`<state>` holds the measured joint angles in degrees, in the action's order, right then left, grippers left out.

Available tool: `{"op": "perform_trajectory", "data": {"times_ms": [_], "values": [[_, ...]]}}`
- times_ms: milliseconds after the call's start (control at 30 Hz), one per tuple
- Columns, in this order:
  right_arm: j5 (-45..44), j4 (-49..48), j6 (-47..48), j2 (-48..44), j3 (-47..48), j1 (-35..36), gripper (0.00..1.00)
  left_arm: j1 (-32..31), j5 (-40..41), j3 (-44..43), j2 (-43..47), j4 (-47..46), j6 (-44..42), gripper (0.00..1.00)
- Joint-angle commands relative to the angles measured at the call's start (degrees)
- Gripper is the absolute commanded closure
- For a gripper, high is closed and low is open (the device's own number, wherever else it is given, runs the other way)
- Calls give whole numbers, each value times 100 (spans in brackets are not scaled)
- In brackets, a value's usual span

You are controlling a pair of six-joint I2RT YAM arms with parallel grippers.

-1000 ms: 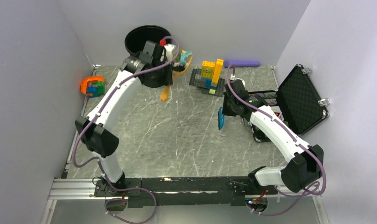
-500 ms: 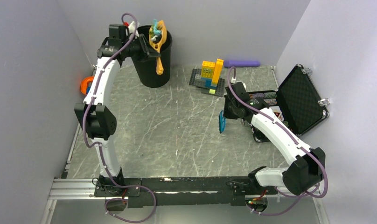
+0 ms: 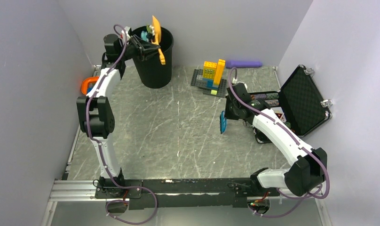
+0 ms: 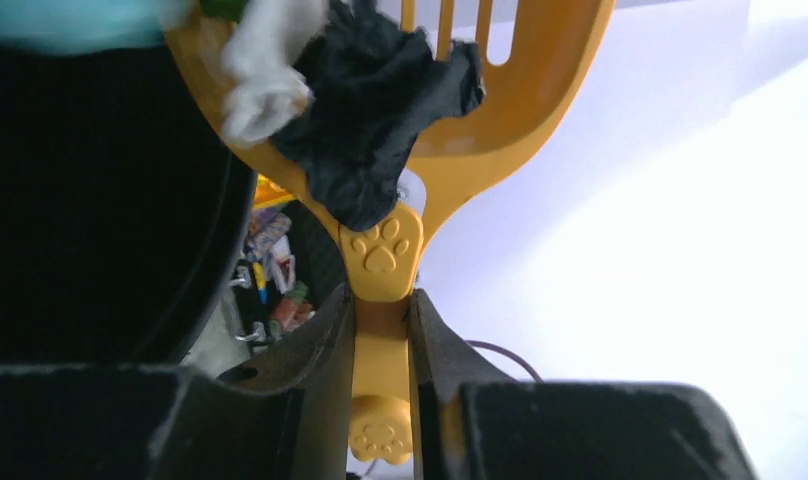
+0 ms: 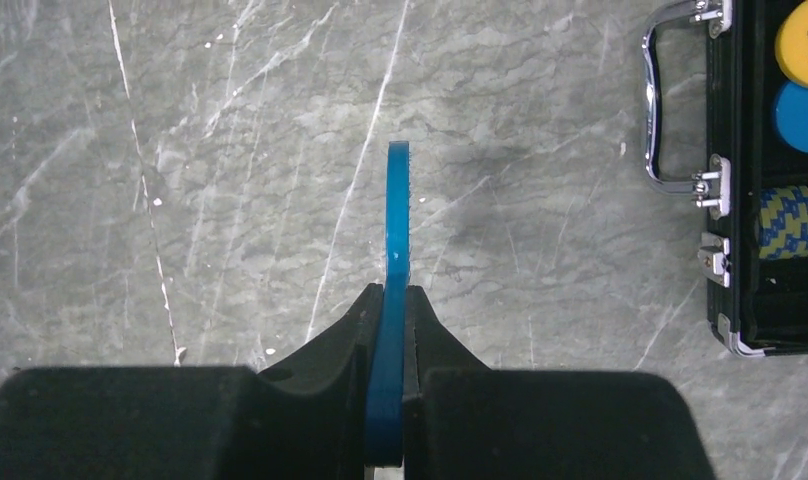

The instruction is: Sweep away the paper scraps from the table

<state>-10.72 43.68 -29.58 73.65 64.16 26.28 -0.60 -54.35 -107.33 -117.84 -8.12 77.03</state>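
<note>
The thin blue tool, now held edge-on above the marble table, will go down from my right gripper onto the bare marble [image 3: 200,110] just in front of the dark baseplate.
My left gripper [image 3: 146,45] is shut on the handle of an orange slotted scoop [image 3: 156,30], held tilted over the rim of the black bin [image 3: 153,70]. In the left wrist view the scoop [image 4: 500,110] carries paper scraps: a white wad [image 4: 260,75], a dark wad [image 4: 375,110] and a teal one [image 4: 70,20] beside the bin's dark inside [image 4: 90,200]. My right gripper [image 3: 228,117] is shut on a blue hand brush with dark bristles [image 3: 223,122], held edge-on above the marble table [image 3: 178,136]; the brush [image 5: 395,230] shows in the right wrist view. I see no scraps on the table.
A dark baseplate with stacked bricks [image 3: 210,75] and a purple bar [image 3: 243,63] lie at the back. An open black case of poker chips [image 3: 298,99] stands at the right, also in the right wrist view [image 5: 780,170]. An orange holder [image 3: 88,84] sits at the left edge.
My left arm has swung the loaded scoop from in front of the bin up over its rim and tilted it. The right arm with the brush has barely moved.
</note>
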Motion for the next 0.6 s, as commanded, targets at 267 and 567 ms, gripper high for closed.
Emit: {"op": "perform_trajectory", "data": {"times_ms": [267, 567], "values": [[59, -554, 66, 374, 266, -23, 100, 43, 249, 1427, 203, -4205, 3698, 100], [104, -733, 131, 706, 520, -17, 100, 43, -248, 623, 484, -2127, 2129, 100]]}}
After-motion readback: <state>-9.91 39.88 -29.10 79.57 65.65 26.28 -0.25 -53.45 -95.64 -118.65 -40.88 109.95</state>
